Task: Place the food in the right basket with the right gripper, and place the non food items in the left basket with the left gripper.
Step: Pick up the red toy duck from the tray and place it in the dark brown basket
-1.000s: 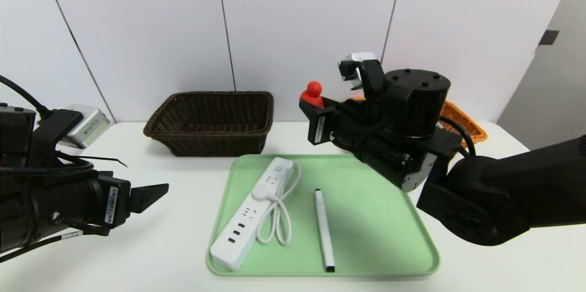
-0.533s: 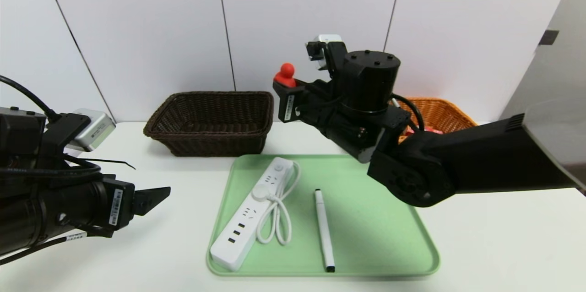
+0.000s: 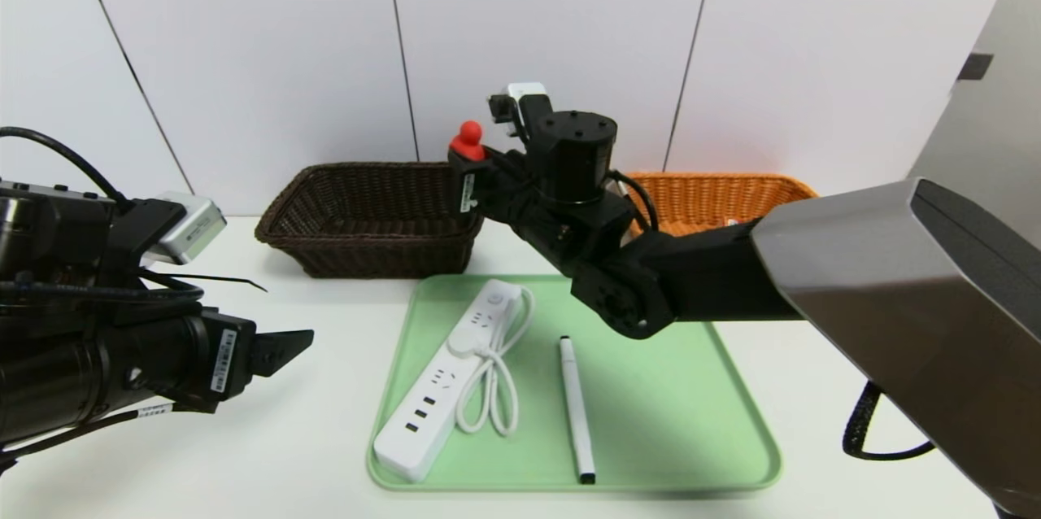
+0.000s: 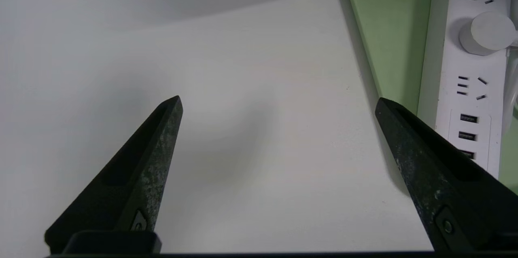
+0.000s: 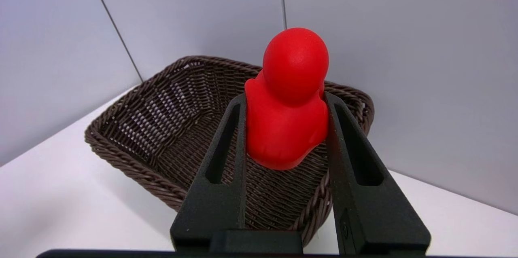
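My right gripper is going to release the red toy figure. It will let it go from above the right end of the dark brown wicker basket (image 3: 382,220) (image 5: 241,134), so that it drops inside.
My right gripper (image 3: 469,163) (image 5: 285,97) is shut on a smooth red toy figure (image 3: 468,138) (image 5: 294,64) with a round head. It hangs over the right end of the left basket (image 3: 366,255) (image 5: 133,128), which is dark brown wicker. The right basket (image 3: 716,194), orange-tan, stands behind my right arm. The food is out of view. The white power strip (image 3: 447,381) (image 4: 469,68) with its coiled cord and the white marker (image 3: 575,409) lie on the green tray (image 3: 675,405) (image 4: 388,27). My left gripper (image 3: 285,344) (image 4: 278,101) is open and holds nothing, low over the table, left of the tray.
My right arm (image 3: 651,283) stretches across the tray's far right corner, and its grey upper part fills the right side of the head view. A white panelled wall stands close behind both baskets. A black cable (image 3: 862,429) hangs at the table's right.
My right arm has swung left with the red figure, from in front of the orange basket to over the dark basket's right end. My left gripper has crept slightly toward the tray.
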### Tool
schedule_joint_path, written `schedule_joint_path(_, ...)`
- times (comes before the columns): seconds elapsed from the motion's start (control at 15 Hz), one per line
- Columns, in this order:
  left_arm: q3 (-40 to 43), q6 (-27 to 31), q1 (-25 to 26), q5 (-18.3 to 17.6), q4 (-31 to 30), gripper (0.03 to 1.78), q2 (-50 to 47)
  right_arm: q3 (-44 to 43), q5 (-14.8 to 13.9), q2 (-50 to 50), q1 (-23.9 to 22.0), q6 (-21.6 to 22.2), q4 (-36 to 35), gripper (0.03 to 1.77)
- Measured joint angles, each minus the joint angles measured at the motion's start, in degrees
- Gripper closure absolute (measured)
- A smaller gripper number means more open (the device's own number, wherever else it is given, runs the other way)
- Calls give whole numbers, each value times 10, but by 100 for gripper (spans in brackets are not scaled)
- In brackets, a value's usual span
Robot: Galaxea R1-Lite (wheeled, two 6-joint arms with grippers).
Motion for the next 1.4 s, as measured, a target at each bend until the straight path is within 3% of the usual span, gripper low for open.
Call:
schedule_joint_path(0.53,-7,0,-1,0,0,12,10,-164,8,104,4,1,71,123)
schedule_joint_path(1.4,-9,0,-10,0,0,12,12,-179,8,133,4,1,82,123)
